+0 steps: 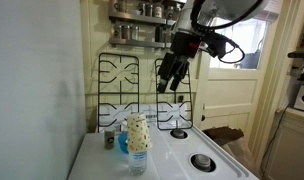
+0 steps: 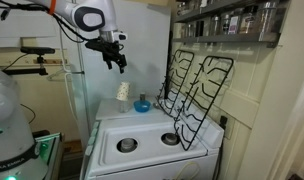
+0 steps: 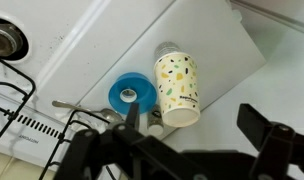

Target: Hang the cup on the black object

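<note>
The pale speckled cup's top end (image 1: 138,118) (image 3: 180,106), the end farthest from the clear bottle beneath it, will be held by my gripper once it closes there.
The pale speckled cup (image 3: 178,84) sits on top of a clear bottle with a blue label (image 1: 139,158) at the back of the white stove. It shows in both exterior views (image 1: 139,128) (image 2: 123,91). Its narrow end faces the wrist camera. The black grate (image 1: 182,102) (image 2: 210,92) leans upright against the wall. My gripper (image 3: 197,135) is open and empty. It hangs well above the cup (image 2: 118,62) and appears in front of the grate in an exterior view (image 1: 170,80).
A twin black grate (image 1: 122,85) (image 2: 179,80) leans beside the first, nearer the cup. A small blue item (image 3: 129,95) (image 1: 122,143) lies next to the bottle. Burners (image 1: 202,161) (image 2: 126,145) sit on the stove top. A spice shelf (image 1: 142,12) hangs above.
</note>
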{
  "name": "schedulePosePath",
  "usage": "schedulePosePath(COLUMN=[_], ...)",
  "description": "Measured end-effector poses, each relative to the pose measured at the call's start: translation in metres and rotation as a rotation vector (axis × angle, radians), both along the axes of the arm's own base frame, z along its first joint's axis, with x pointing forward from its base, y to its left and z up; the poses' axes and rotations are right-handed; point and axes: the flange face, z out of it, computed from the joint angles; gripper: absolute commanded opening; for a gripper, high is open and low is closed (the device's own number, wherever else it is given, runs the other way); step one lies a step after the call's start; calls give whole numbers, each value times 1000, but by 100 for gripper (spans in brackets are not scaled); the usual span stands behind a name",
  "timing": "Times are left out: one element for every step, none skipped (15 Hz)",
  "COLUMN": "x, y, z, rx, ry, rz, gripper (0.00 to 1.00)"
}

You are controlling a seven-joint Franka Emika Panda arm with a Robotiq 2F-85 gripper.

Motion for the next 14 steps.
schedulePosePath(x=[-5, -10, -14, -17, -18, -19, -19, -18, -18, -17, -16, -15, -12, -10], y=[12, 23, 31, 35, 35, 32, 31, 31, 31, 31, 32, 34, 38, 42], z=[-7, -14, -20, -27, -33, -38, -41, -40, -39, -38, -38, -37, -38, -40], rx=[-15, -28, -37, -46, -56, -63, -65, -62, -60, -57, -51, -40, -28, -19], ry=[-14, -30, -47, -60, -65, -63, -59, -58, -59, -63, -71, -82, -93, -100], rz=[-21, -48, -83, -126, -170, -202, -206, -207, -207, -209, -214, -227, -241, -250], gripper=[100, 100, 100, 100, 100, 100, 100, 100, 100, 100, 100, 100, 100, 100])
